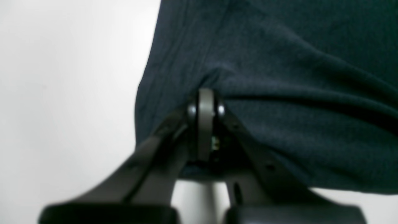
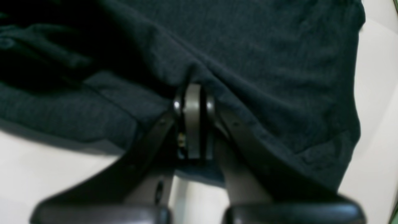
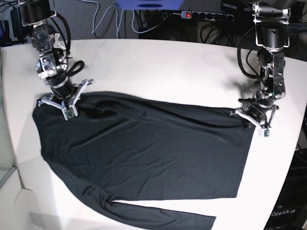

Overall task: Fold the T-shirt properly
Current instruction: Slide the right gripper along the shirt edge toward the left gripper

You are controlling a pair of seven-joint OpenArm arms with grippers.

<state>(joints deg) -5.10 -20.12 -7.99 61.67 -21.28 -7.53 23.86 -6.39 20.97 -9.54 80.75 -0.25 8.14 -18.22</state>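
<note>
A bunched fold lies loose beside the T-shirt's corner that my right gripper pinches near, so I need to open it and take the fold's near edge [image 3: 88, 123].
The black T-shirt [image 3: 144, 153] lies spread out on the white table [image 3: 158, 72], with one long sleeve [image 3: 158, 215] running along the near edge. In the base view my right gripper [image 3: 68, 109] stands at the shirt's far left corner. It is shut on a pinch of the T-shirt [image 2: 264, 46], and the right gripper [image 2: 192, 88] has cloth bunched at its tips. My left gripper [image 3: 253, 120] is at the shirt's far right corner. The left gripper [image 1: 205, 93] is shut on the T-shirt [image 1: 279, 62], where folds gather at the tips.
Cables and a power strip [image 3: 206, 16] run along the back beyond the table. The table's rounded edge [image 3: 19, 191] curves down the left side. Bare white tabletop [image 3: 163, 62] lies behind the shirt between the two arms.
</note>
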